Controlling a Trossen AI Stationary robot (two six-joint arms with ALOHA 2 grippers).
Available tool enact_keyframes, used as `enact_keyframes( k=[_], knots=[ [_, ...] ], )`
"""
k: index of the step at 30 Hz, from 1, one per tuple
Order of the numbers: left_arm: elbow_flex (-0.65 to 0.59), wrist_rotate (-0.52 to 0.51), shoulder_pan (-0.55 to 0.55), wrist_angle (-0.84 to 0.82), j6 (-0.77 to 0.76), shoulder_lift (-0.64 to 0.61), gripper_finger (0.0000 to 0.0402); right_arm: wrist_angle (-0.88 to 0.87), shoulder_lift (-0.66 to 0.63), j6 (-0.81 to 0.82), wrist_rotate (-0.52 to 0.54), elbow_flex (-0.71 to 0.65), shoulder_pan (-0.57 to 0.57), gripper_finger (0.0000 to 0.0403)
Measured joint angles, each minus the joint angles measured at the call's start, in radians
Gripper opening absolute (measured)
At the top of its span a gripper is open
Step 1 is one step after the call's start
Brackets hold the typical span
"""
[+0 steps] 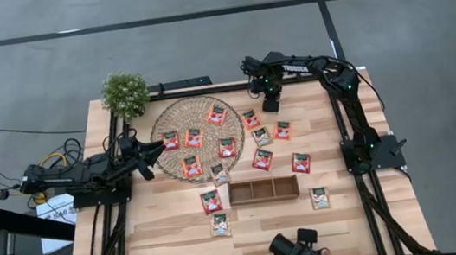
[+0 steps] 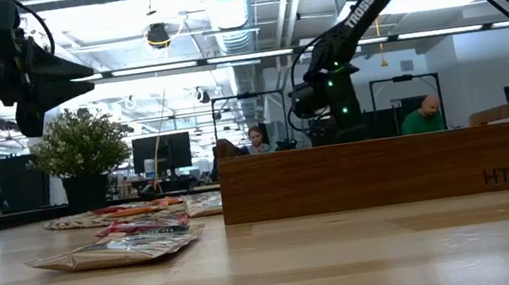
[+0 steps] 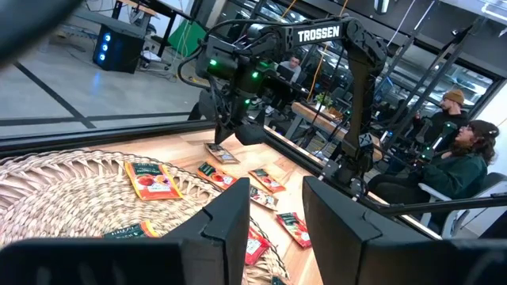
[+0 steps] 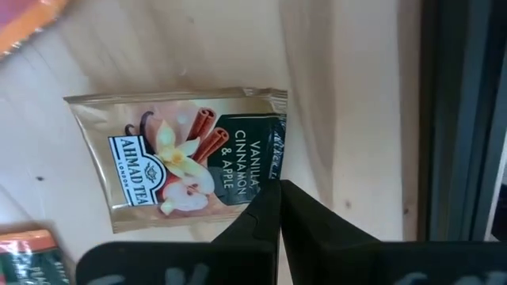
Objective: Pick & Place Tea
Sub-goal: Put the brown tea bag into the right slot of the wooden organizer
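I need to open my right gripper's shut fingers, as they sit at the very edge of the pale sachet, and pinch further in on its dark label (image 4: pixel 247 158).
Several tea sachets, mostly red (image 1: pixel 217 115), lie on the round woven mat (image 1: pixel 176 115) and on the wood to its right; a few are pale (image 1: pixel 319 197). My right gripper (image 1: pixel 270 102) is down at the far edge of the table. In its wrist view the right gripper (image 4: pixel 276 190) is shut with its tips on the edge of a pale vanilla-cinnamon sachet (image 4: pixel 182 158) that lies flat on the wood. My left gripper (image 1: pixel 156 154) hovers over the mat's left edge. In its own view the left gripper (image 3: pixel 277 202) is open and holds nothing.
The brown three-part wooden tray (image 1: pixel 264 190) stands near the table's middle front. A potted plant (image 1: pixel 124 92) sits at the far left corner. A camera mount (image 1: pixel 300 254) occupies the front edge. People sit at desks beyond the table (image 3: pixel 459 158).
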Motion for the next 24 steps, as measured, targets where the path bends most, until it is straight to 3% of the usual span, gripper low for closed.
enact_keyframes(
  k=[20,24],
  knots=[
    [0.0,0.0,0.0,0.0,0.0,0.0,0.011,-0.055,-0.005,-0.011,-0.004,0.067,-0.002,0.0001],
    [0.0,0.0,0.0,0.0,0.0,0.0,0.011,-0.056,-0.005,-0.011,-0.05,0.077,-0.001,0.0013]
  ],
)
